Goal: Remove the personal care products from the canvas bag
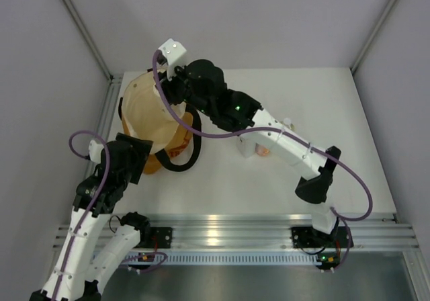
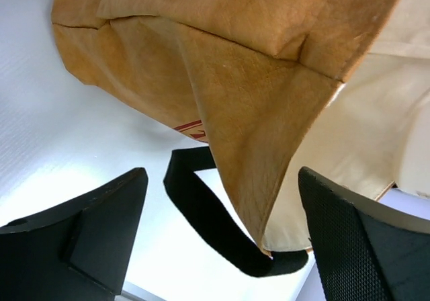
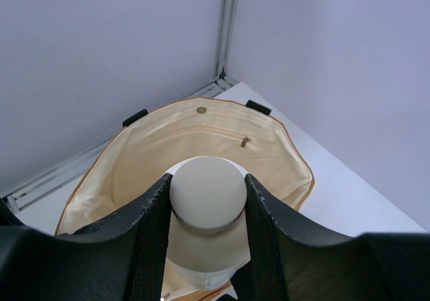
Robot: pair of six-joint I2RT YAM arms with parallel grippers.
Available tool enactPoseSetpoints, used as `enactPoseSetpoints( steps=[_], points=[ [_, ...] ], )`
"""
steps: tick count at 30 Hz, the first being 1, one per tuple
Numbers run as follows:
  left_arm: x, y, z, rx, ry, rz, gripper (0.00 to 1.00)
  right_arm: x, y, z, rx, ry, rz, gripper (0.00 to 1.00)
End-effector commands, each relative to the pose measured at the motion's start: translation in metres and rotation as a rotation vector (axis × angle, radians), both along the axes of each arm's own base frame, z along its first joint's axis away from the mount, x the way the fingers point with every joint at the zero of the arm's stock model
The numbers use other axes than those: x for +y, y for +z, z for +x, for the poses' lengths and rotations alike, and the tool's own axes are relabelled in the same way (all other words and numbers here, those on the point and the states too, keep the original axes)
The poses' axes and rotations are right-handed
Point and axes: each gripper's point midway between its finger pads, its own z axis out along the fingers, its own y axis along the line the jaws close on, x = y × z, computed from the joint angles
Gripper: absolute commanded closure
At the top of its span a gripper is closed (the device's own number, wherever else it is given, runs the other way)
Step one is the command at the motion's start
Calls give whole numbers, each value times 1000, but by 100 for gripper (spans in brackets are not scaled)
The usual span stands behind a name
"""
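Observation:
My right gripper needs to set the beige bottle down on the table [image 1: 299, 145] past the orange and pink object, away from the bag.
The canvas bag [image 1: 144, 109] stands at the table's back left, mouth open, cream lining [image 3: 201, 136] showing. My right gripper [image 3: 206, 183] hangs over that mouth, shut on a beige bottle with a cream cap [image 3: 208, 200], gripped by the cap itself. In the top view the right gripper [image 1: 173, 87] is at the bag's far rim and the bottle is hidden. My left gripper [image 2: 222, 175] is open at the bag's near corner [image 2: 269, 180], its fingers either side of the fabric without touching it. From above, the left gripper [image 1: 131, 154] sits at the bag's near-left edge.
A black strap handle [image 2: 208, 213] loops on the table under the bag's corner, also visible from above [image 1: 178, 163]. A small orange and pink object [image 1: 261, 151] lies under the right arm. Grey walls close the left, back and right; a metal rail [image 1: 222, 228] runs along the near edge.

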Motion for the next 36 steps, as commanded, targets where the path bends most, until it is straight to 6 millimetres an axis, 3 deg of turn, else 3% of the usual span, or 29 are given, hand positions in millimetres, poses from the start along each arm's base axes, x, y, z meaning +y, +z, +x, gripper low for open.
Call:
enactPoseSetpoints(
  steps=[1,9,17,21,28,29,31,34,35,36],
  points=[
    [1,22,4,-54,-8,16,2,-53,137,-33,-182,3,279,100],
    [9,57,4,-126,-55,129,2,-90,166,-38,-226,-62,313,100],
    [14,88,0,-193,-91,199,2,-118,164,-27,-225,-132,292,100],
    [19,108,-7,-256,-82,206,2,-142,168,-23,-225,-179,299,100],
    [20,146,-20,-353,-130,261,2,-189,155,-7,-201,-277,285,100],
    [22,149,-21,-357,-142,288,2,-195,142,2,-191,-304,261,100],
    [23,155,-23,-371,-153,311,2,-216,143,4,-198,-339,284,100],
    [26,164,-28,-392,-155,339,2,-247,127,17,-199,-415,294,100],
    [26,164,-28,-394,-158,343,2,-260,112,28,-188,-461,269,100],
    [25,165,-29,-398,-162,338,2,-273,115,26,-195,-482,291,100]
  ],
)
